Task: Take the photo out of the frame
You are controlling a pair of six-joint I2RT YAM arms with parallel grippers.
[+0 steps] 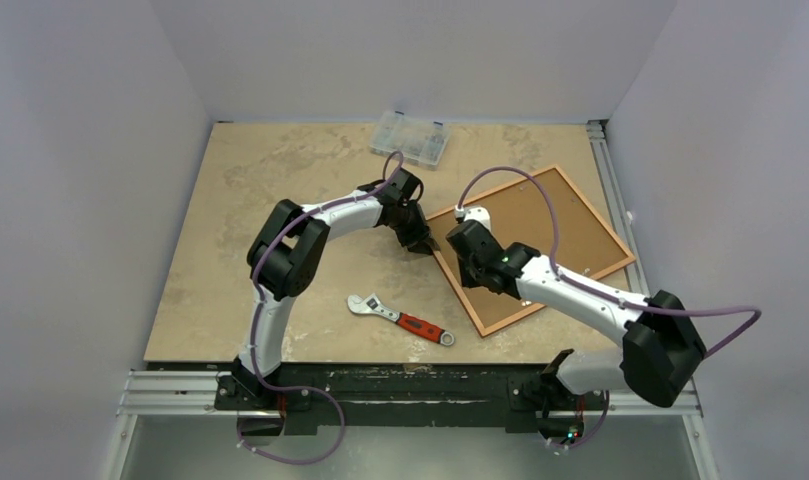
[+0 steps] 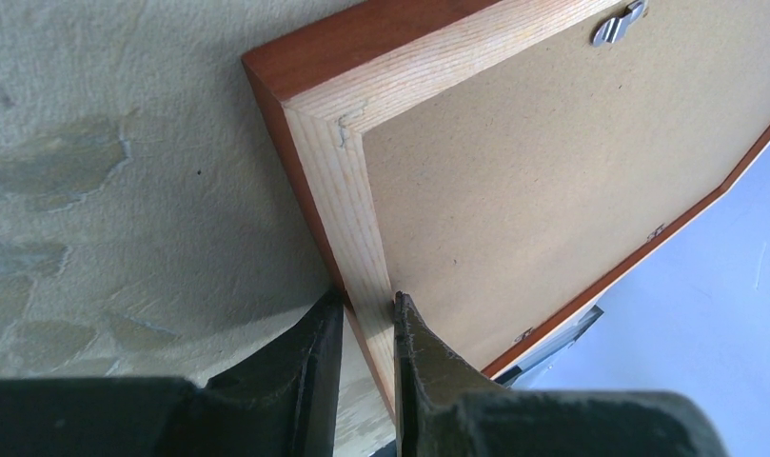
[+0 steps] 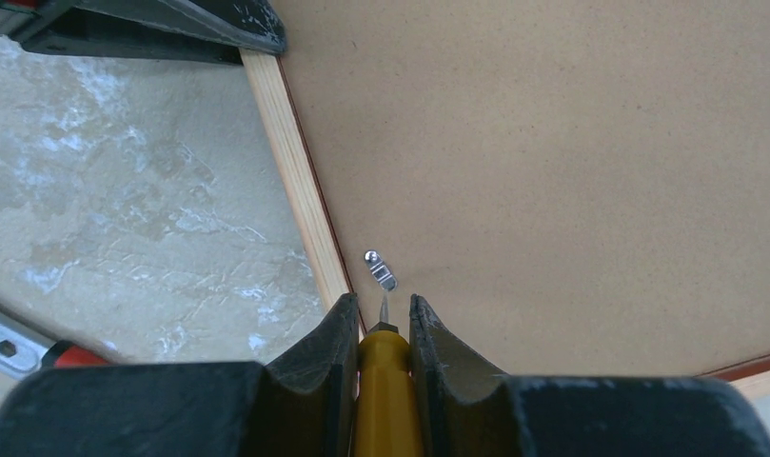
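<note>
Next, I set the yellow-handled screwdriver down with my right gripper on the bare table (image 1: pixel 311 309) next to the adjustable wrench's jaw.
The frame (image 1: pixel 597 214) lies face down at the right of the table, its brown backing board (image 1: pixel 580 240) facing up. The photo is hidden beneath the board. My left gripper (image 1: pixel 417 240) is shut on the frame's left rail (image 2: pixel 343 190), one finger on each side of it (image 2: pixel 369 303). My right gripper (image 1: pixel 464 228) is shut on a yellow-handled screwdriver (image 3: pixel 385 381). Its tip is at a small metal turn clip (image 3: pixel 382 270) by the rail (image 3: pixel 295 181), just ahead of the gripper (image 3: pixel 384 307).
A red-handled adjustable wrench (image 1: pixel 400 319) lies on the table in front of the frame. A clear plastic parts box (image 1: pixel 410 136) stands at the back. Another metal clip (image 2: pixel 617 24) sits on the backing board's far edge. Walls enclose the table.
</note>
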